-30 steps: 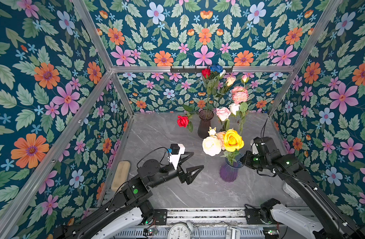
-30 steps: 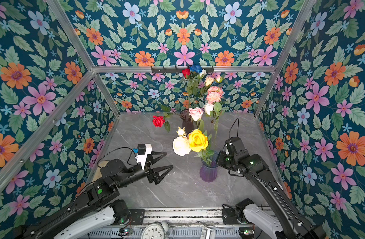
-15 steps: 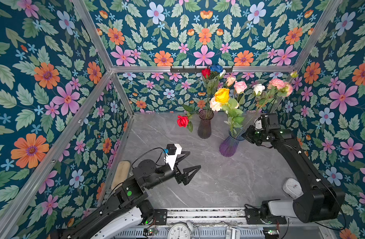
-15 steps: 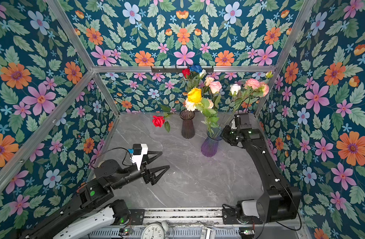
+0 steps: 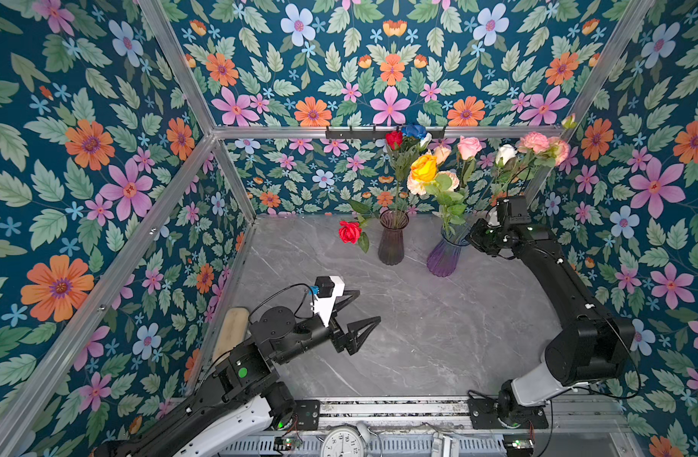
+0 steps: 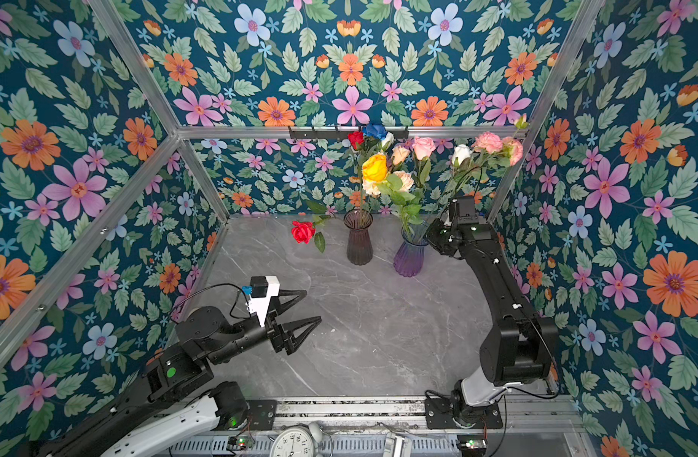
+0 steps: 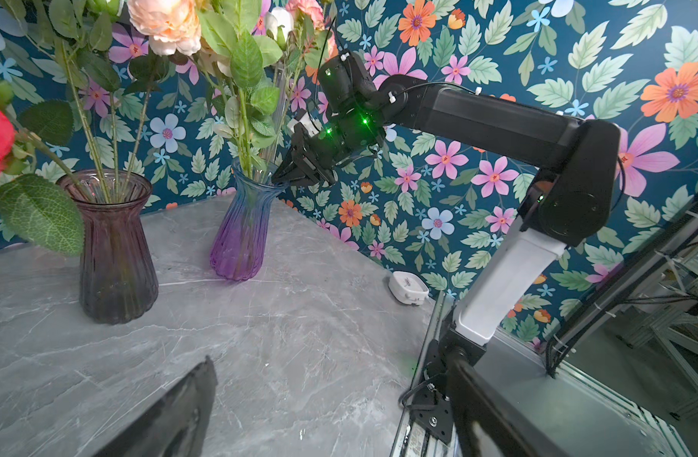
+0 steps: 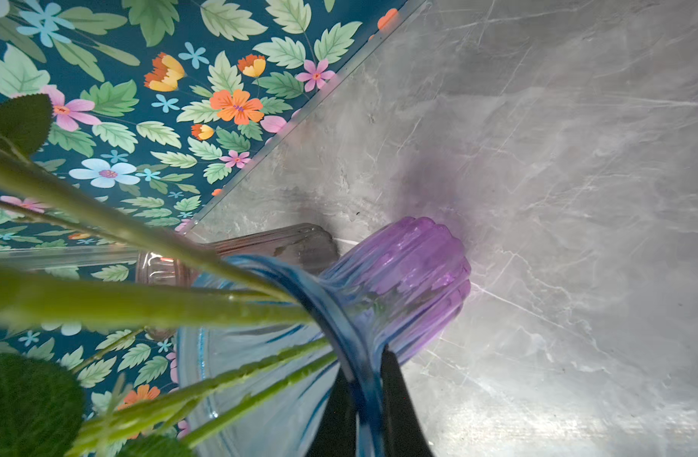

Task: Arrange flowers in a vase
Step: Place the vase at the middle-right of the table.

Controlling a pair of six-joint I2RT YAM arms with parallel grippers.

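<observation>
I should set the blue-to-purple glass vase down with my right gripper on the grey table (image 5: 446, 281) (image 8: 470, 293) next to the dark vase, a little nearer the front.
A blue-to-purple glass vase (image 5: 442, 257) (image 6: 408, 257) (image 7: 240, 237) (image 8: 410, 269) hangs tilted just above the back of the grey table. It holds yellow, peach, pink and white flowers (image 5: 423, 168) (image 6: 375, 168) on green stems. My right gripper (image 5: 469, 237) (image 6: 431, 237) (image 7: 278, 178) (image 8: 363, 368) is shut on the vase's blue rim, one finger inside and one outside. To its left, a dark vase (image 5: 391, 241) (image 6: 358, 241) (image 7: 116, 253) holds red and blue roses, and a red rose (image 5: 349, 231) (image 6: 302, 231) droops over its side. My left gripper (image 5: 368, 305) (image 6: 313, 305) (image 7: 331, 360) hovers open and empty over the front left.
A small white device (image 7: 408, 287) lies by the right wall. A tan wooden piece (image 5: 230, 332) lies along the left wall. A black hook rail (image 5: 355, 132) runs along the back wall, and a clock (image 5: 341, 441) sits at the front rail.
My right arm carried the purple vase and its flowers from the front middle to the back, beside the dark vase. The left gripper drew back slightly and stayed open.
</observation>
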